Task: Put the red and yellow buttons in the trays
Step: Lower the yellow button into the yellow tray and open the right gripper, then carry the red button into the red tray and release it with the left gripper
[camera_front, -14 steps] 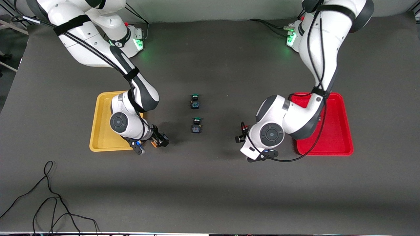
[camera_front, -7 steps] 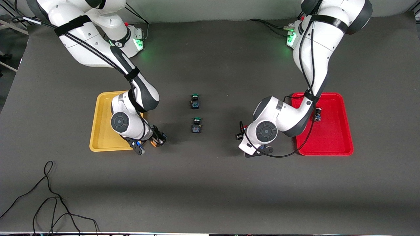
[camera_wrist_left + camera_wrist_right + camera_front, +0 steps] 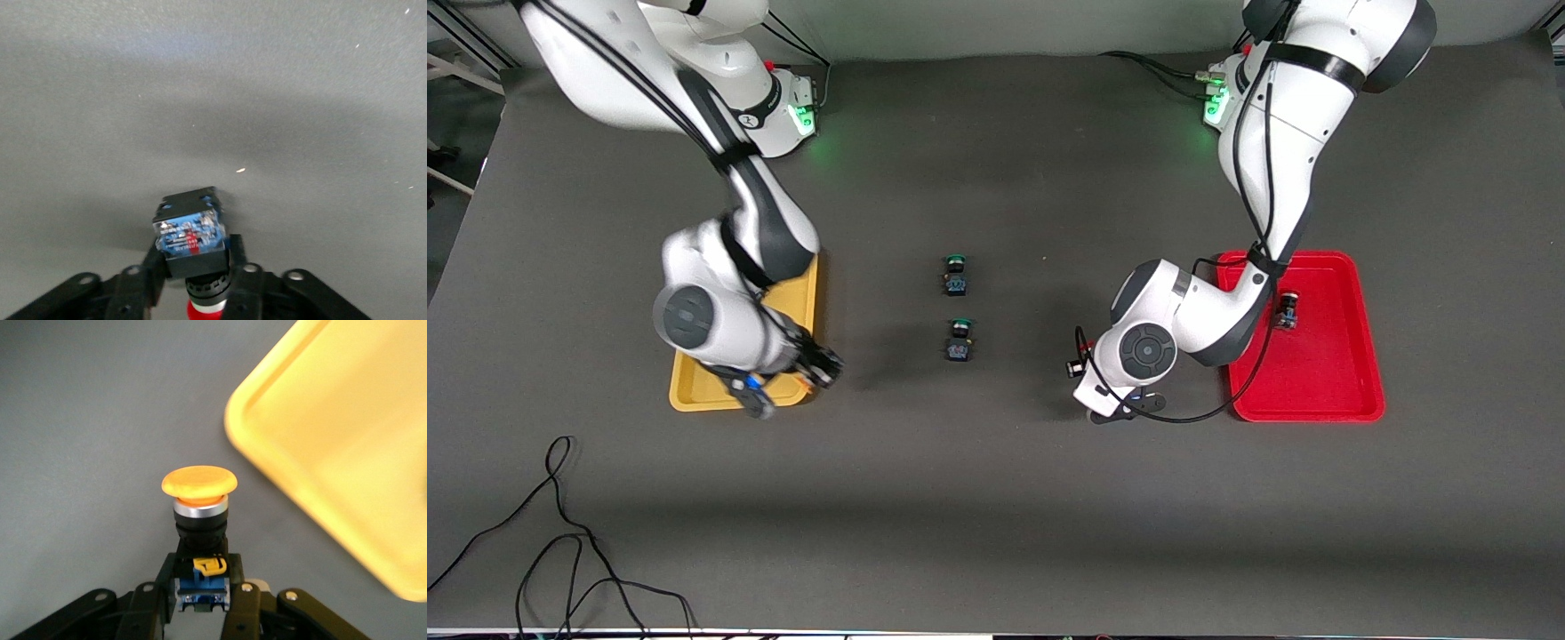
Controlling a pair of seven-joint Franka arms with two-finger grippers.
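Note:
I should set the red-capped button down in the red tray [image 3: 1299,364] in front of the other button with my left gripper. The red-capped button is still over the table.
My right gripper [image 3: 818,369] [image 3: 200,581] is shut on the blue body of a yellow-capped button [image 3: 199,487]. It holds the button high over the grey table, beside a corner of the yellow tray [image 3: 690,396] [image 3: 347,447]. My left gripper [image 3: 1080,364] [image 3: 197,263] is shut on a red-capped button [image 3: 191,233] over the table, beside the red tray [image 3: 1316,378] toward the table's middle. Another button [image 3: 1287,313] lies in the red tray. The second yellow button is hidden.
Two green-capped buttons [image 3: 956,274] [image 3: 959,340] lie on their sides in the table's middle between the arms. A black cable [image 3: 560,533] loops on the table near the front camera at the right arm's end.
My right arm has mostly risen with the yellow button, by the yellow tray's corner. My left arm shifted slightly, uncovering the button in the red tray.

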